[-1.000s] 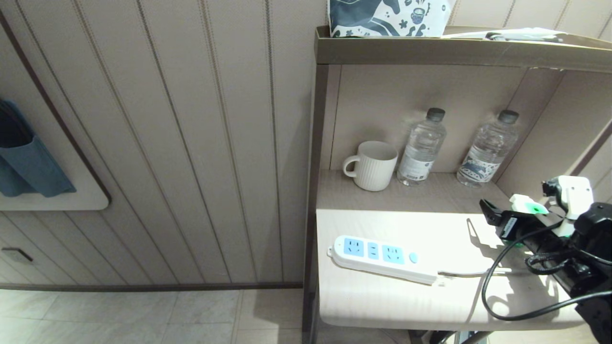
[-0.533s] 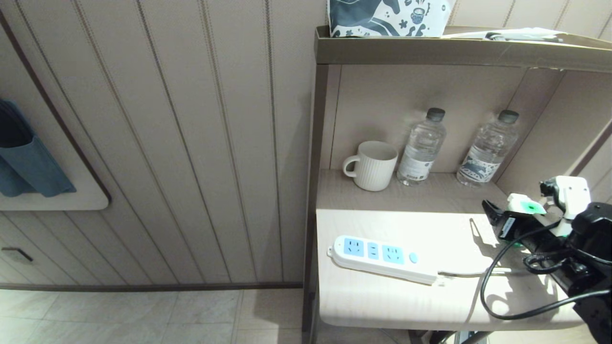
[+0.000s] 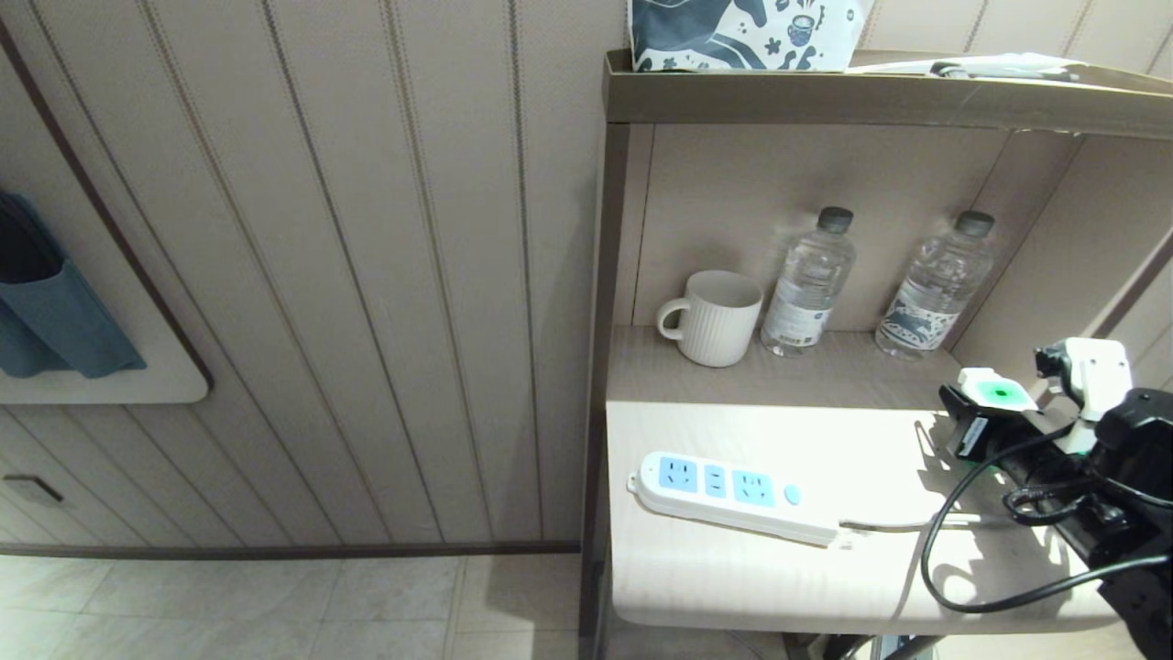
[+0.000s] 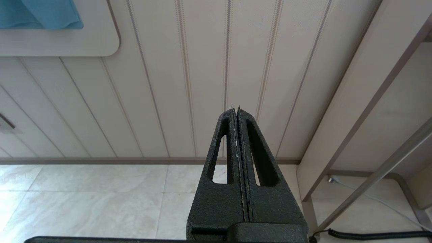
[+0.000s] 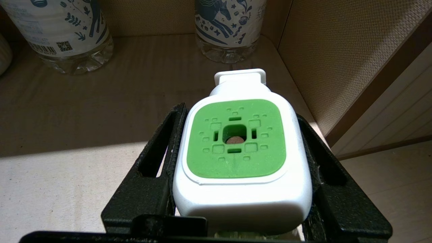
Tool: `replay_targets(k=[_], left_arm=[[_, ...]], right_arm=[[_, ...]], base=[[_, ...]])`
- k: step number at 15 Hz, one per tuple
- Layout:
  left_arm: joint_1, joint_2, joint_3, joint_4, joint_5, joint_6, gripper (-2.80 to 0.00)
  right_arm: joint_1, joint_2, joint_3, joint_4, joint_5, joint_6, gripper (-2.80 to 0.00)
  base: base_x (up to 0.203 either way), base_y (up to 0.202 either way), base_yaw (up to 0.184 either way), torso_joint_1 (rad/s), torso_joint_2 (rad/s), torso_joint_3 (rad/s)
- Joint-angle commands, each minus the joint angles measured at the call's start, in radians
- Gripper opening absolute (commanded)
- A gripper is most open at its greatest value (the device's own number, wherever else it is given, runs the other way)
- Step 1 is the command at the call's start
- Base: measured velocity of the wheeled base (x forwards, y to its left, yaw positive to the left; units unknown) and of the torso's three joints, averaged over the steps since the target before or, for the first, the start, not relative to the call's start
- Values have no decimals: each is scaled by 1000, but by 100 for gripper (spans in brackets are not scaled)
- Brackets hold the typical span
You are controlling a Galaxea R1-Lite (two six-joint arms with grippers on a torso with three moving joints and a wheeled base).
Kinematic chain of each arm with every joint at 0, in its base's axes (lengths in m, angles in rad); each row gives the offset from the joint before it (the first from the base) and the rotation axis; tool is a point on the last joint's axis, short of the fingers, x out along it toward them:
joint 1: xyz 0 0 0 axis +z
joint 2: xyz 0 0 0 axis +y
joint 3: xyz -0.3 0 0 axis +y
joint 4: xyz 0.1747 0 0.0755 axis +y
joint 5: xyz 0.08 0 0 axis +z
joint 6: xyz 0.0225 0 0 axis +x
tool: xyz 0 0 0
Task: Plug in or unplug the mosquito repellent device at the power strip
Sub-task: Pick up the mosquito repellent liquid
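Observation:
My right gripper needs to open, move forward and take the white head (image 5: pixel 241 196) deeper, because the front of the mosquito repellent device's head sticks out past my right fingertips.
The mosquito repellent device (image 3: pixel 997 392), a white head with a green centre, stands at the right end of the desk, apart from the power strip. My right gripper (image 3: pixel 982 414) is shut on it, and in the right wrist view the black fingers (image 5: pixel 158 158) press both sides of the device's head (image 5: pixel 236 141). The power strip (image 3: pixel 724 495) lies flat near the desk's front left, its light-blue sockets empty, its thin white cord (image 3: pixel 884 525) running right. My left gripper (image 4: pixel 236 109) is shut and empty, parked low above the tiled floor by the wall.
A white ribbed mug (image 3: pixel 715 316) and two clear water bottles (image 3: pixel 811 280) (image 3: pixel 935 284) stand at the back of the nook. A shelf (image 3: pixel 871 96) hangs overhead and a side panel (image 3: pixel 1054 247) closes the right. My arm's black cable (image 3: pixel 953 587) loops over the desk (image 3: pixel 715 577).
The right gripper's fingers have closed in from wide open onto the device's head. The device still shows its green face and has shifted slightly left.

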Motion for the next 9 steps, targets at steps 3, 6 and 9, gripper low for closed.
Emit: replay_targets(k=[3,6,9], left_arm=[[1,1,0,0,0,0,-280],[1,1,0,0,0,0,-280],[0,1,-2,0,0,0,-280]], right_arm=[[-1,-2,2,-47,-1,0,-280],[-3,-8,2,-47,-2,0,0],[-4,-12,3,-47,-1,0,0]], base=[[0,0,0,0,0,0],[0,0,0,0,0,0],[0,0,0,0,0,0]])
